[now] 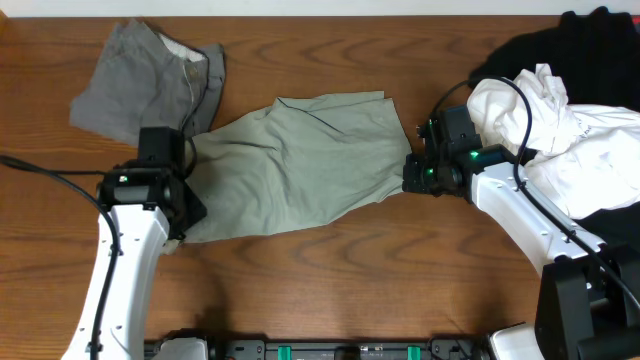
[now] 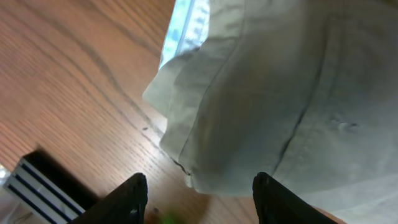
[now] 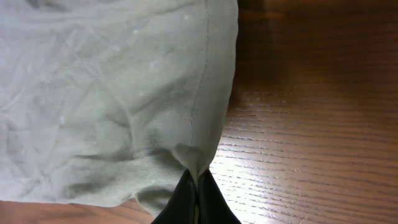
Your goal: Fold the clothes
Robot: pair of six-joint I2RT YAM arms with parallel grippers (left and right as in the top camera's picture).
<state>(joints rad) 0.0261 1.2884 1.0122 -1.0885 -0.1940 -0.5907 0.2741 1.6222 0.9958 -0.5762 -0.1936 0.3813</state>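
I can see the shorts' hemmed corner just beyond my left gripper's open fingers, so I should reach further in and pinch a deeper fold (image 2: 233, 146) before I lift both ends.
The khaki-green shorts (image 1: 300, 165) lie spread across the middle of the table. My left gripper (image 1: 186, 214) is at their left end. In the left wrist view it (image 2: 199, 200) is open, and a hemmed corner of the shorts (image 2: 205, 177) lies on the wood just beyond the two black fingertips (image 2: 134, 196), touching neither. My right gripper (image 1: 408, 176) is at the shorts' right edge. In the right wrist view it (image 3: 196, 190) is shut on a pinched fold of the shorts' hem (image 3: 193, 155), the cloth fanning out to the left.
Darker grey shorts (image 1: 150, 80) lie crumpled at the back left, touching the khaki pair. A white shirt (image 1: 565, 135) rests on a black garment (image 1: 600, 45) at the right, behind the right arm. Bare wood runs along the front edge.
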